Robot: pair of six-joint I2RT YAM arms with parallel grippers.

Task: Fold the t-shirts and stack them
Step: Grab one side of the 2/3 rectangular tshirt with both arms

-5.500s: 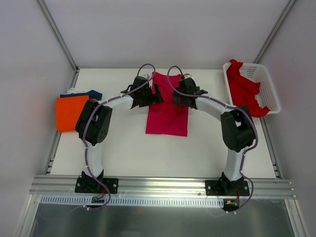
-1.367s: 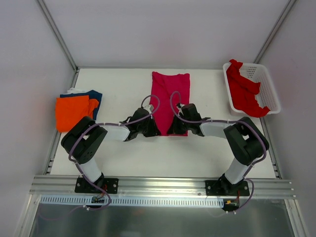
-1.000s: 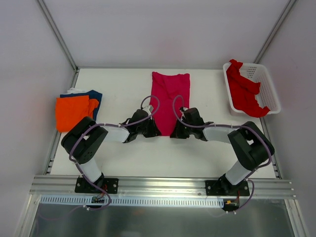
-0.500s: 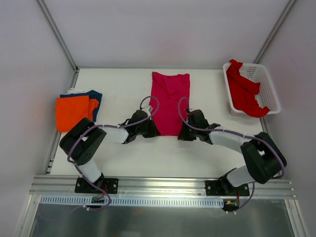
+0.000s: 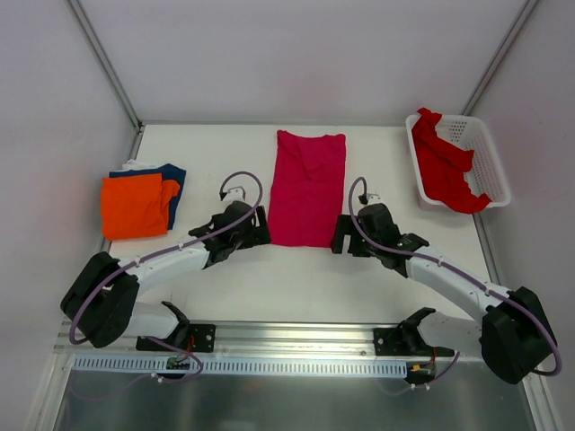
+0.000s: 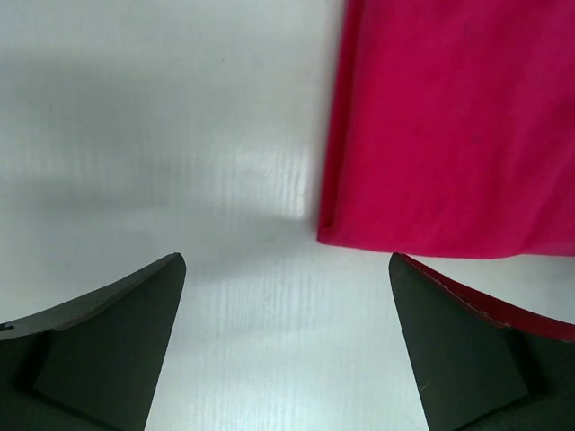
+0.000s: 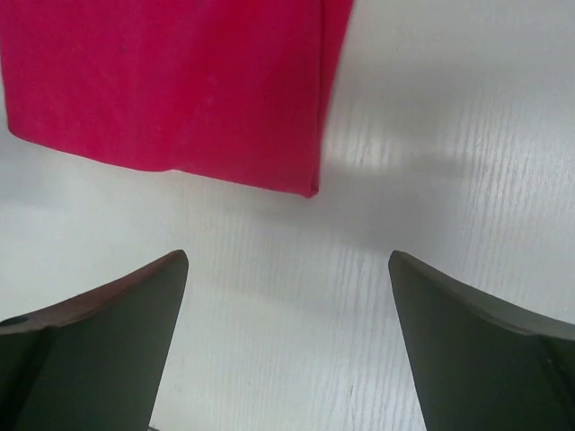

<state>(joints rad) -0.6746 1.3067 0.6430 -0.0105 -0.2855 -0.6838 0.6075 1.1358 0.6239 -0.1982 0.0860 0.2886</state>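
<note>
Next, my left gripper needs to grab the near corner (image 5: 272, 242) (image 6: 325, 236) of the magenta t-shirt, on the side toward the orange shirt.
The magenta t-shirt (image 5: 308, 189) lies flat on the table as a long narrow strip. Its near left corner shows in the left wrist view (image 6: 431, 135) and its near right corner in the right wrist view (image 7: 171, 81). My left gripper (image 5: 256, 229) is open and empty, just left of the strip's near left corner. My right gripper (image 5: 341, 235) is open and empty, just right of the near right corner. The orange shirt (image 5: 135, 206) lies folded on the navy one (image 5: 172, 182) at the left. The red shirt (image 5: 445, 163) hangs crumpled in the basket.
The white lattice basket (image 5: 481, 153) stands at the back right corner. Metal frame posts rise at the back corners. An aluminium rail (image 5: 296, 337) runs along the near edge, where both arm bases are bolted.
Both grippers have moved from the magenta shirt's far half to just outside its near corners, left gripper to the left and right gripper to the right. The shirt now lies about as long as 5.5 s ago.
</note>
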